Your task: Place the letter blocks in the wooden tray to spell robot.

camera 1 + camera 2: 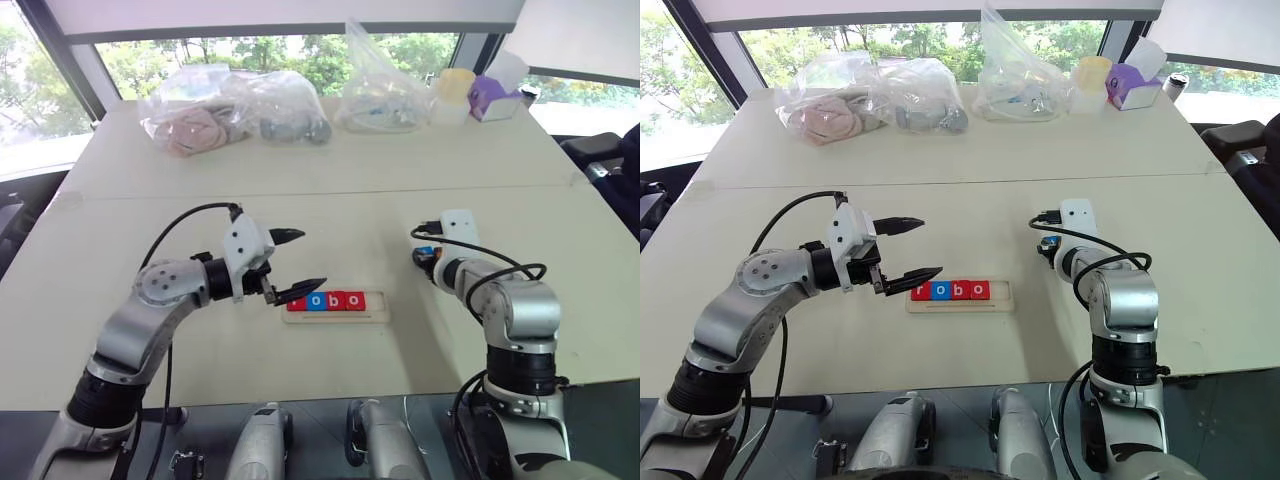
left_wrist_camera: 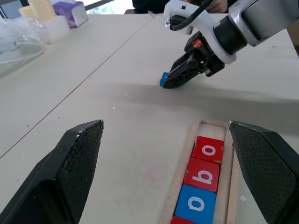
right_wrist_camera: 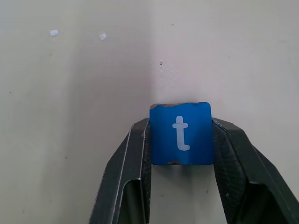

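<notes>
My right gripper's finger covers the blue t block's side facing the red o, so next I set the block down and grip its near and far edges (image 3: 181, 106).
The wooden tray (image 1: 376, 306) lies on the table in front of me, holding several letter blocks in a row: a red r (image 1: 297, 302), a blue o (image 1: 316, 301), a red b (image 1: 336, 300) and a red o (image 1: 353, 299). Its right end is bare. My left gripper (image 1: 311, 259) hovers open just above the tray's left end. To the right of the tray, my right gripper (image 3: 181, 125) points down at the table, shut on the blue t block (image 3: 180, 133), which sits flat between the fingers. In the left wrist view that block (image 2: 163, 78) rests on the tabletop.
Clear plastic bags (image 1: 230, 110) with soft items lie along the table's far edge, beside another bag (image 1: 378, 95), a pale cup (image 1: 455, 90) and a purple box (image 1: 492, 98). A seam (image 1: 300, 190) crosses the table. The near edge runs just below the tray.
</notes>
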You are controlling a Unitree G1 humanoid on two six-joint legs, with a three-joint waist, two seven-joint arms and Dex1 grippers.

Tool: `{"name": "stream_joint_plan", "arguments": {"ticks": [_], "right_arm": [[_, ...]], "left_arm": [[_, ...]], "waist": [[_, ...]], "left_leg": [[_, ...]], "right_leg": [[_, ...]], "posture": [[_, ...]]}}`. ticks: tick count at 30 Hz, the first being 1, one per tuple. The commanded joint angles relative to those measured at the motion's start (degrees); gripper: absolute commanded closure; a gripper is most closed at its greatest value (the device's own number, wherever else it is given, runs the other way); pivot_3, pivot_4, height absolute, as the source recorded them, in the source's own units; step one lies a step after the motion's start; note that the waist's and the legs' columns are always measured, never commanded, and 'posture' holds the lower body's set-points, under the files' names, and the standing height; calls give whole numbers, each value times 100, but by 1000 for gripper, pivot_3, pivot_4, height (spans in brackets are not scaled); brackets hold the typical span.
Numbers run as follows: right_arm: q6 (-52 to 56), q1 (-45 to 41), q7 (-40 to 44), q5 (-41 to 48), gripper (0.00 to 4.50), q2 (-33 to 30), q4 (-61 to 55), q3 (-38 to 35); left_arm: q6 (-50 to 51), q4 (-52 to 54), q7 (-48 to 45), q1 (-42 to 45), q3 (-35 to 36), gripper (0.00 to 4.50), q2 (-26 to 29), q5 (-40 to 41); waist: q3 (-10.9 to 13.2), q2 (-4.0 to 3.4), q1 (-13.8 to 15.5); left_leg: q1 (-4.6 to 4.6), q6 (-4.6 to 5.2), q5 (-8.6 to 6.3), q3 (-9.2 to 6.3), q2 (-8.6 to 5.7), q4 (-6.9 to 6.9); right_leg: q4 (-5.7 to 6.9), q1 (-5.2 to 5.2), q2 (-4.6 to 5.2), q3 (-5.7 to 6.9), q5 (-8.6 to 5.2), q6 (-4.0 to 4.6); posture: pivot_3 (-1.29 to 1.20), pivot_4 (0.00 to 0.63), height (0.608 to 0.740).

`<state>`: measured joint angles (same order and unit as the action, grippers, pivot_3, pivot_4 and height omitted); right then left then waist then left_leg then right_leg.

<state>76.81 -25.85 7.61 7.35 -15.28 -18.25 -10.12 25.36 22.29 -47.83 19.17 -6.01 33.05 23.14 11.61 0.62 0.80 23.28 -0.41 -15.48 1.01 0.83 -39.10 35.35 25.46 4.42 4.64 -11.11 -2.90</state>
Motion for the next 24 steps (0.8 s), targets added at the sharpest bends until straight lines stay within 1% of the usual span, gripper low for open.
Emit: {"name": "stream_joint_plan", "arguments": {"ticks": [1, 4, 8, 11, 13, 16, 24], "right_arm": [[786, 483, 158, 193, 3335, -239, -1034, -113], [1429, 947, 331, 412, 3335, -386, -2080, -171], [1569, 1674, 429, 636, 3335, -523, -3033, -510], [1569, 2117, 347, 703, 3335, -415, -3430, -666], [1569, 2275, 234, 699, 3335, -278, -3488, -691], [1569, 2246, 148, 685, 3335, -206, -3384, -732], [1569, 1398, -268, 563, 3335, 274, -2790, -728]], "left_arm": [[-155, 71, -75, 136, -51, 0, -62, -2], [-236, -74, -195, 141, -84, 0, -117, 0], [-404, -323, -316, 248, -237, 0, -226, -74], [-518, -537, -376, 411, -297, 0, -354, -100], [-600, -672, -429, 493, -329, 0, -437, -131], [-672, -800, -477, 571, -407, 0, -525, -200], [-676, -840, -490, 646, -391, 0, -555, -217]], "waist": [[0, 0, 12], [-1, -1, -3], [-1, -3, -6], [-1, -3, -6], [-1, -3, -15], [-3, -6, -22], [-3, -6, -9]], "left_leg": [[1, 0, 0, -1, 0, 1], [4, 1, -1, -4, -2, 4], [2, 1, -1, -3, 0, 3], [2, 1, -1, -2, 2, 3], [1, 0, -1, -1, 5, 3], [-1, 0, -1, 4, 8, 3], [3, 0, -1, 2, 7, 4]], "right_leg": [[-1, 0, 1, 0, -1, -1], [-6, 1, 5, 1, -4, -7], [-8, 0, 5, 1, -7, -5], [-9, 1, 3, 1, -7, -4], [-9, 1, 2, 1, -7, -4], [-10, 1, 2, 1, -7, -4], [-10, 6, 2, 1, -7, -3]], "posture": [[0, 150, 740], [0, 150, 740], [0, 150, 740], [0, 150, 740], [0, 150, 740], [0, 150, 740], [0, 150, 740]]}}
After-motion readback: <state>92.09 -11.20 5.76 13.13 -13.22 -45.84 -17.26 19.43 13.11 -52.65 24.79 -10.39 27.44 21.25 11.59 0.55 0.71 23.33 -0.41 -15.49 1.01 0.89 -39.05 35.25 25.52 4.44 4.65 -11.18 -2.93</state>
